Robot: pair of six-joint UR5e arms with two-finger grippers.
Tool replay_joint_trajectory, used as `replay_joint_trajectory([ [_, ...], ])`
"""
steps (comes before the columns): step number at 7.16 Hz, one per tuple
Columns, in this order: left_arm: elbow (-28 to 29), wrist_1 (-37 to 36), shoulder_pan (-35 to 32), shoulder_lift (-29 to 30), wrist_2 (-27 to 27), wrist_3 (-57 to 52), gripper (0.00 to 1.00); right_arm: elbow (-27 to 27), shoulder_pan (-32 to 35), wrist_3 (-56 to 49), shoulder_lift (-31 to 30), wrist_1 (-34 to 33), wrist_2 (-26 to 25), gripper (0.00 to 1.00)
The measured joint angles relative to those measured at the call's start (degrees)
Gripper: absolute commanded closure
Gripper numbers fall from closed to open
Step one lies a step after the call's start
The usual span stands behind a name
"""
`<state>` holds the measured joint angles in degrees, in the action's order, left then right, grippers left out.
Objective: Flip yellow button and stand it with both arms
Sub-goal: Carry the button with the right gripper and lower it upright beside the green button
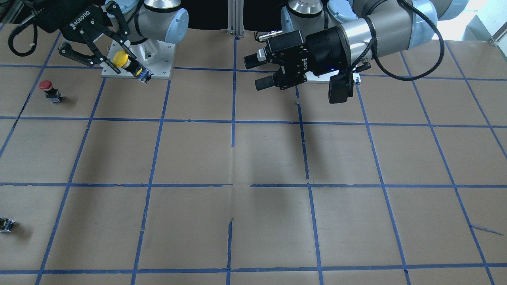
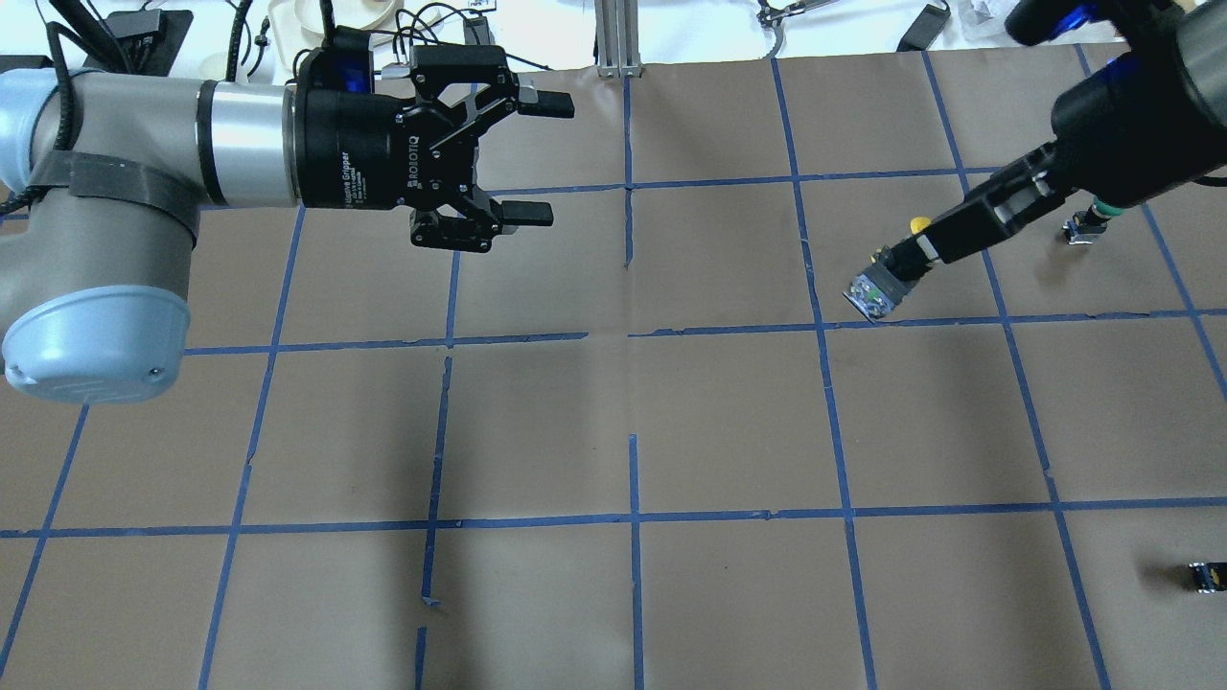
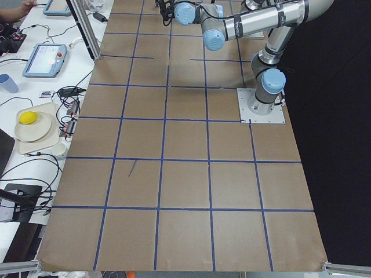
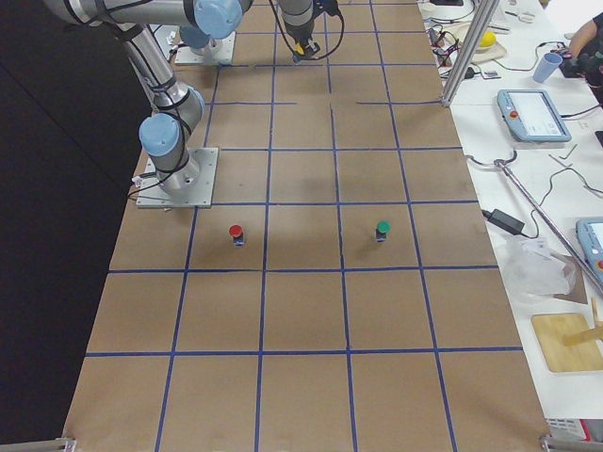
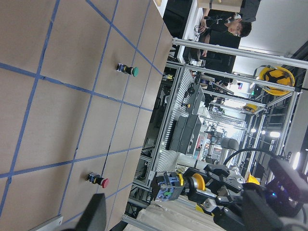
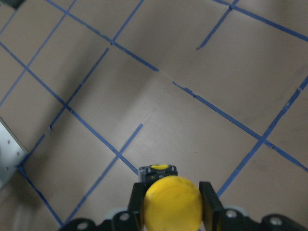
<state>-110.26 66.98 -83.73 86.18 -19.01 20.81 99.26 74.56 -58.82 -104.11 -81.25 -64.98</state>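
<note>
My right gripper has the yellow button, held in the air well above the table. I should set it down with that gripper on the table [image 1: 36, 152] between the red-capped button and the green-capped button.
My right gripper [image 1: 117, 59] is shut on the yellow button [image 1: 121, 58] and holds it in the air, well above the table and well out from the right arm's base plate. The button is tilted, its black-and-grey body [image 2: 874, 290] pointing out from the fingertips toward the table's middle. In the right wrist view the yellow cap [image 6: 173, 202] sits between the two fingers [image 6: 210, 199]. My left gripper [image 2: 537, 158] is open and empty, held level above the table and facing the right gripper across a wide gap. The held button also shows in the left wrist view [image 5: 192, 184].
A red-capped button [image 1: 49, 90] stands on the table [image 1: 253, 158] on the right arm's side. A green-capped button [image 4: 382, 229] stands farther out.
</note>
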Motion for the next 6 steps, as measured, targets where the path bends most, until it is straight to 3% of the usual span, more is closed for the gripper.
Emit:
replay_joint_trajectory([
  [2, 0.3, -0.1, 1.5, 0.3, -8.0, -0.5, 0.0, 6.5, -2.9, -17.9, -0.2, -5.4, -8.1, 0.7],
  [4, 1.1, -0.7, 1.6, 0.9, -24.0, -2.2, 0.0, 13.0, -10.7, -38.7, 0.1, -13.2, -13.6, 0.71],
  [6, 2.6, -0.7, 1.1, 1.3, -39.2, -6.0, 0.0, 17.7, -20.9, -57.3, 1.9, -22.1, -14.9, 0.71],
])
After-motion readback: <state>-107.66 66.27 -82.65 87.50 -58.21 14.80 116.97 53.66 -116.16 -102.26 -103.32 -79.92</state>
